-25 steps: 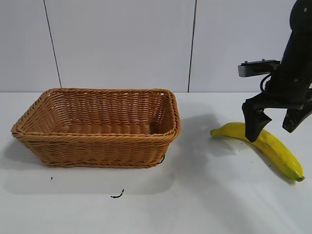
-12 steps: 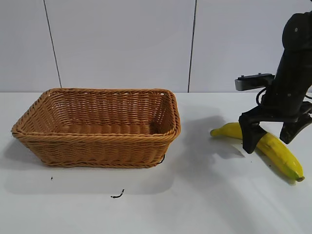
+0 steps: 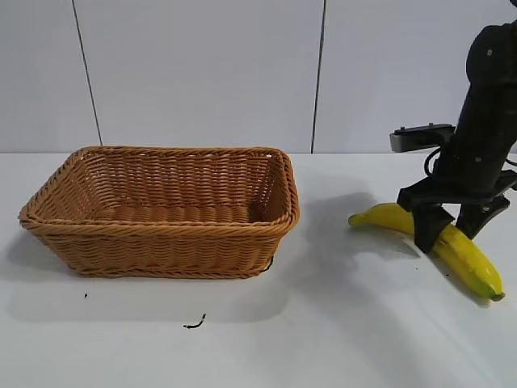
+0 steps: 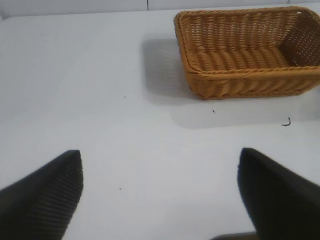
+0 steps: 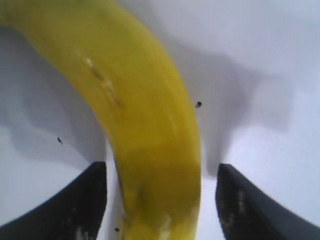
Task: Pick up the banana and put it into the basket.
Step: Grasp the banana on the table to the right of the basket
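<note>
The robot's right gripper should put the yellow banana down inside, just behind the middle of the wicker basket's front rim [image 3: 173, 207].
The yellow banana [image 3: 472, 260] lies on the white table at the right, its greenish tip toward the front right. My right gripper [image 3: 447, 237] is down over the banana's middle, one finger on each side. In the right wrist view the banana [image 5: 150, 125] runs between the two fingers of the right gripper [image 5: 160, 200], with narrow gaps of table on both sides; the jaws are open. The wicker basket [image 3: 161, 218] stands at the left and holds nothing. My left gripper [image 4: 160, 195] is open and holds nothing, hanging over bare table some way from the basket [image 4: 240, 75].
A small dark scrap [image 3: 194, 324] lies on the table in front of the basket. A white panelled wall stands behind the table. Bare table lies between basket and banana.
My right gripper has come down over the banana and its fingers have drawn closer together around it. The banana and the basket have not moved.
</note>
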Available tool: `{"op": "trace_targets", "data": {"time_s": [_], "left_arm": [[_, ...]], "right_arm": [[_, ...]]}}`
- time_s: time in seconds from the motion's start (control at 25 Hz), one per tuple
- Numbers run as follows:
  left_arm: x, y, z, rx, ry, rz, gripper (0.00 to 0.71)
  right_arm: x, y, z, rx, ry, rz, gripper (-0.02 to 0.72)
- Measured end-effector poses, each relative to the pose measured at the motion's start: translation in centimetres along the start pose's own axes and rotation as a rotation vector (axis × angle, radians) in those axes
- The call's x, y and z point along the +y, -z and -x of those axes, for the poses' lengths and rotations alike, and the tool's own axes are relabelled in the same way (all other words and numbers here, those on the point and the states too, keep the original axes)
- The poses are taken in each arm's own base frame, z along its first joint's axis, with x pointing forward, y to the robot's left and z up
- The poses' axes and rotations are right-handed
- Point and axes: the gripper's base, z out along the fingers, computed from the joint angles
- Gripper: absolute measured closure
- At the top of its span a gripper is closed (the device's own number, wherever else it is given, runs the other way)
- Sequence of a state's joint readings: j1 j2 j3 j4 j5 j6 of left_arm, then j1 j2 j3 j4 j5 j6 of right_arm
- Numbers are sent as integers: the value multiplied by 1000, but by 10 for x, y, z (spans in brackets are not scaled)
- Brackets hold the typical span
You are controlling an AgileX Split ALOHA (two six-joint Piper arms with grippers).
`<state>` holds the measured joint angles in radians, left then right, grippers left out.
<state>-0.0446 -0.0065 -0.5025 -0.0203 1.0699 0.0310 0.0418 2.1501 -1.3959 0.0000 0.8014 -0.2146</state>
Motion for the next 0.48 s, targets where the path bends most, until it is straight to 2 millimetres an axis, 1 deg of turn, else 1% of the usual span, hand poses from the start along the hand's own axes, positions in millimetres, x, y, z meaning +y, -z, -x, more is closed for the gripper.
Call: {"op": "trace_targets", "data": {"time_s": [0.12, 0.2, 0.24, 0.48], "left_arm": [[0, 0, 0, 0, 0, 0, 75], [0, 0, 0, 0, 0, 0, 75], [0, 0, 0, 0, 0, 0, 75], [0, 0, 0, 0, 0, 0, 75]], "right_arm": [[0, 3, -2, 15, 7, -4, 412], [-1, 12, -2, 24, 9, -5, 412], [-1, 19, 0, 13, 8, -7, 412], [-4, 94, 17, -71, -1, -15, 412]]}}
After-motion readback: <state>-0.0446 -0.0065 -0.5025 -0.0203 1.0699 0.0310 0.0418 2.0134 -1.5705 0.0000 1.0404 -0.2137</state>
